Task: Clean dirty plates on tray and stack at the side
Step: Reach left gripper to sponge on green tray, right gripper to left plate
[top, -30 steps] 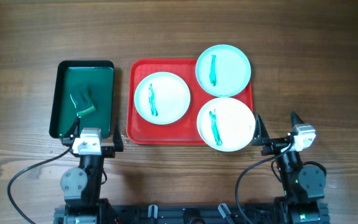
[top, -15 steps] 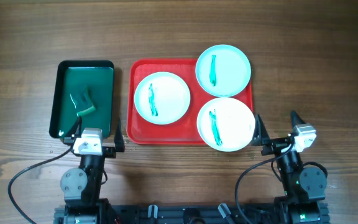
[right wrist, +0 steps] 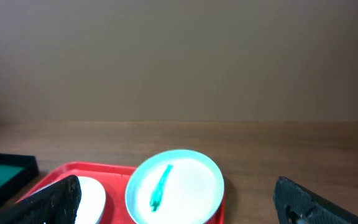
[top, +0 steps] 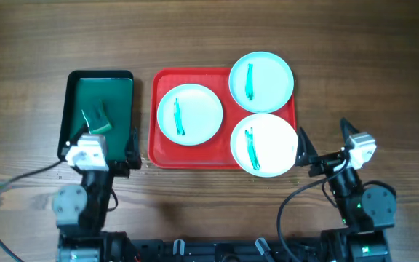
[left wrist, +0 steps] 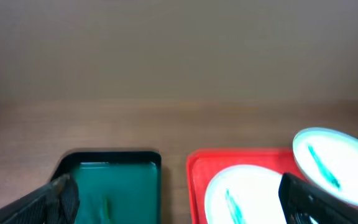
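I need to next close my left gripper on the middle of the green sponge (top: 97, 118) (left wrist: 106, 209) in the dark green tray, because the plates need wiping.
Three pale mint-white plates lie on the red tray (top: 153, 149), each with a teal-green smear: the left plate (top: 195, 109), the far right plate (top: 264, 76) overhanging the tray's far rim, and the near right plate (top: 271, 142). My left gripper (top: 99, 143) is open and empty over the near end of the dark green tray. My right gripper (top: 324, 138) is open and empty, just right of the near right plate. The left wrist view shows the red tray (left wrist: 194, 177) and two plates (left wrist: 244, 193) (left wrist: 337, 158). The right wrist view shows the far right plate (right wrist: 185, 183).
A dark green tray (top: 118, 91) lies left of the red tray and holds a green sponge (top: 97, 118). It also shows in the left wrist view (left wrist: 114, 180). Bare wooden table lies beyond and to the right of the trays.
My left arm has moved left and forward, over the green tray's near end. My right gripper has shifted slightly forward and up. Plates and trays have not moved.
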Available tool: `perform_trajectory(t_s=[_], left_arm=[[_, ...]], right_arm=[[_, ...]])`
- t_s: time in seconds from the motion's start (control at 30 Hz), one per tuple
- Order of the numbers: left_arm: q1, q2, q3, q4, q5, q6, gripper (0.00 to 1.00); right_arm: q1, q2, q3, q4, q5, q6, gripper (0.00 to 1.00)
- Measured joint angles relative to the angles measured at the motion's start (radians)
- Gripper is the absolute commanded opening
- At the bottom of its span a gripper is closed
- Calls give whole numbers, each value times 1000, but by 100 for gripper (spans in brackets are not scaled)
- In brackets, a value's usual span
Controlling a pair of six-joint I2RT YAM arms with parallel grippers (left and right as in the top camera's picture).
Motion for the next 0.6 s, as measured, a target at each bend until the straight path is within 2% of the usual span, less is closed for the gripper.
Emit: perform_trajectory(t_s=[0.13,0.3,0.37,0.43,0.47,0.57,0.6], left_arm=[[0,221,243,-170,0,-8,100],[0,465,558,-401,42,-12,100],[0,569,682,-528,56,-18,100],[0,737,863,-676,77,-26,100],[0,838,977,-875,90,-31,100],[-1,1054,1203,-1089,104,-34,100],[-1,1133,1254,-1112,106,-34,100]], right_arm=[[0,233,183,-24,-50,-16,100],[0,525,428,-179,-156,-26,100],[0,635,544,-292,-216,-38,100],[0,851,799,-515,-348,-80,100],[0,883,837,-540,-367,-87,100],[3,1041,1025,-764,-418,-98,100],[3,1087,1064,-799,-428,-98,100]])
